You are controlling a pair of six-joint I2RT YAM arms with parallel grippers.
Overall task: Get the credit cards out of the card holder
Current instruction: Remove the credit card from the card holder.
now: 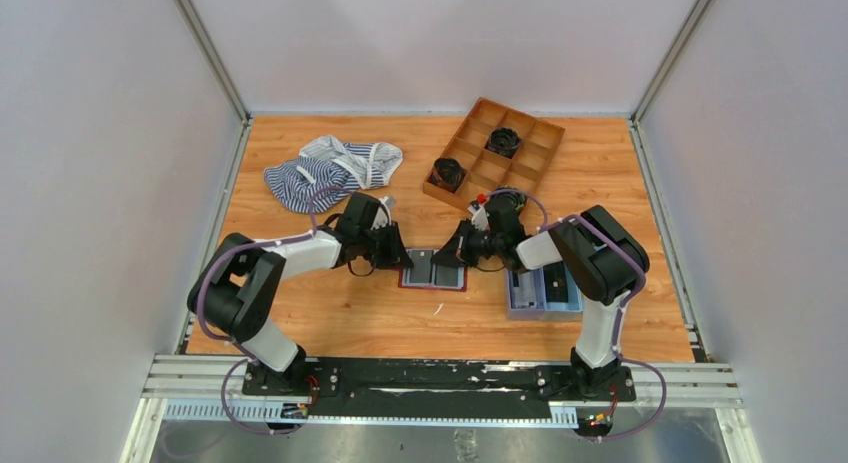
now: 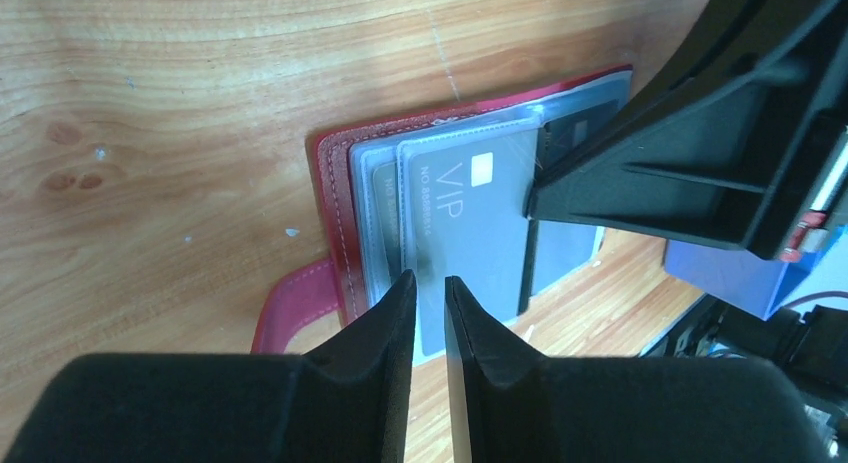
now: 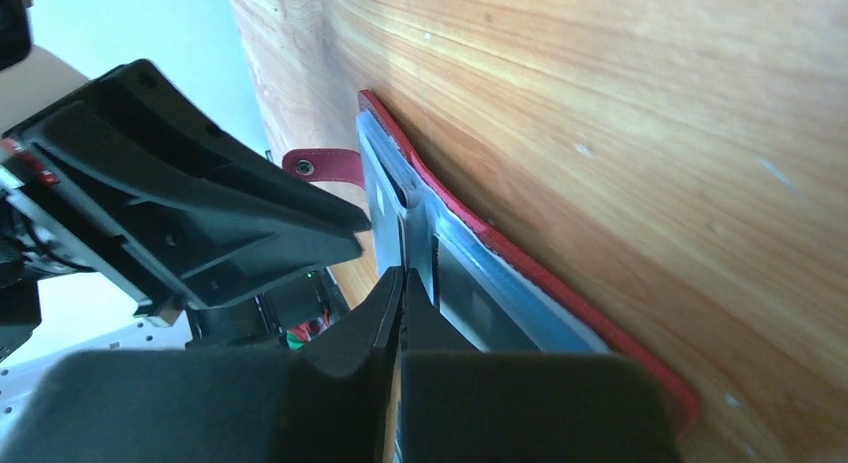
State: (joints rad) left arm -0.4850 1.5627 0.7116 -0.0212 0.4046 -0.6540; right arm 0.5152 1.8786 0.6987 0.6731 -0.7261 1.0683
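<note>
I can see the clear sleeve rise with the grey card at my right gripper, so I need to open that gripper and take just the card's edge [image 3: 404,239] before pulling it out.
The maroon card holder [image 1: 432,273] lies open on the wood between both grippers. In the left wrist view its red edge [image 2: 330,173] and strap [image 2: 290,303] show, with a grey VIP credit card [image 2: 470,223] in a clear sleeve on top and darker cards beneath. My left gripper [image 2: 430,281] hovers over the near edge of that card, its jaws a narrow slit apart with nothing between them. My right gripper [image 3: 402,275] is shut on the raised far edge of the grey card; I cannot tell whether the sleeve is pinched too.
A light-blue tray [image 1: 543,301] sits right of the card holder, under the right arm. A wooden compartment box [image 1: 540,143] with black coils stands at the back. A striped cloth [image 1: 330,168] lies at the back left.
</note>
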